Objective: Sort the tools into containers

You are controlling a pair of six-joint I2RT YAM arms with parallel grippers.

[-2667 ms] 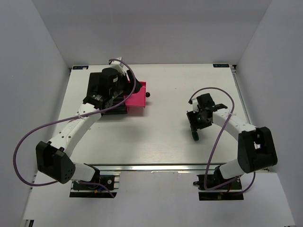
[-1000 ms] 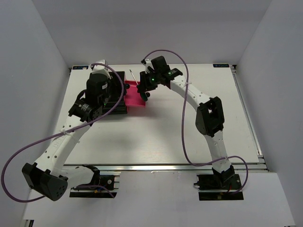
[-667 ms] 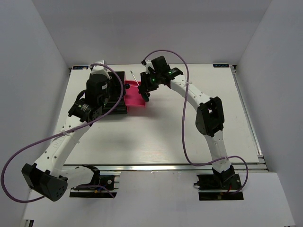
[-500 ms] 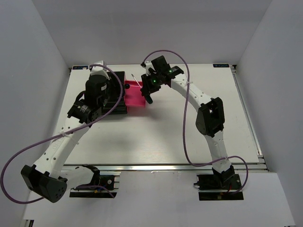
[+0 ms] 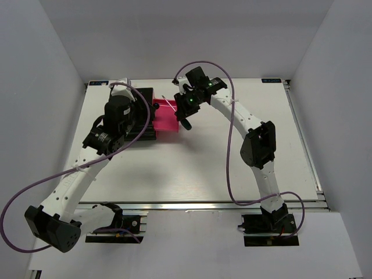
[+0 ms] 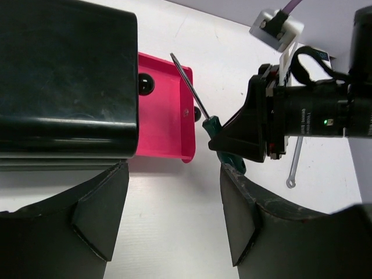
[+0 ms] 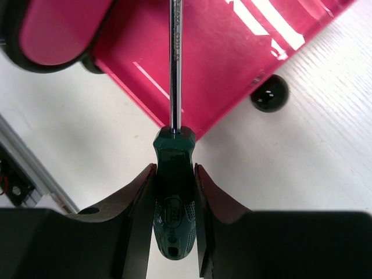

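The robot's right gripper needs to lay the green-handled screwdriver down at a slant on the bottom of the open magenta drawer [image 5: 170,119] [image 7: 218,58].
My right gripper [image 7: 174,174] is shut on the green-handled screwdriver [image 7: 174,197]. Its steel shaft [image 7: 175,58] points over the open magenta drawer [image 7: 232,64], which has a round black knob [image 7: 270,93]. In the top view the right gripper [image 5: 185,109] hovers at the drawer's [image 5: 165,121] right edge. The drawer sticks out of the black cabinet [image 6: 64,75]. My left gripper [image 6: 174,215] is open and empty, just in front of the cabinet. A small silver wrench [image 6: 295,165] lies on the table beyond the right gripper. The slim black-handled screwdrivers are out of view.
White walls enclose the white table [image 5: 232,168] on three sides. The right arm's purple cable [image 5: 229,157] loops over the middle of the table. The left arm [image 5: 75,174] reaches along the table's left side.
The right gripper carried the green screwdriver from the table's right side to the open drawer and now holds it higher up. The left gripper drew back a little from the cabinet.
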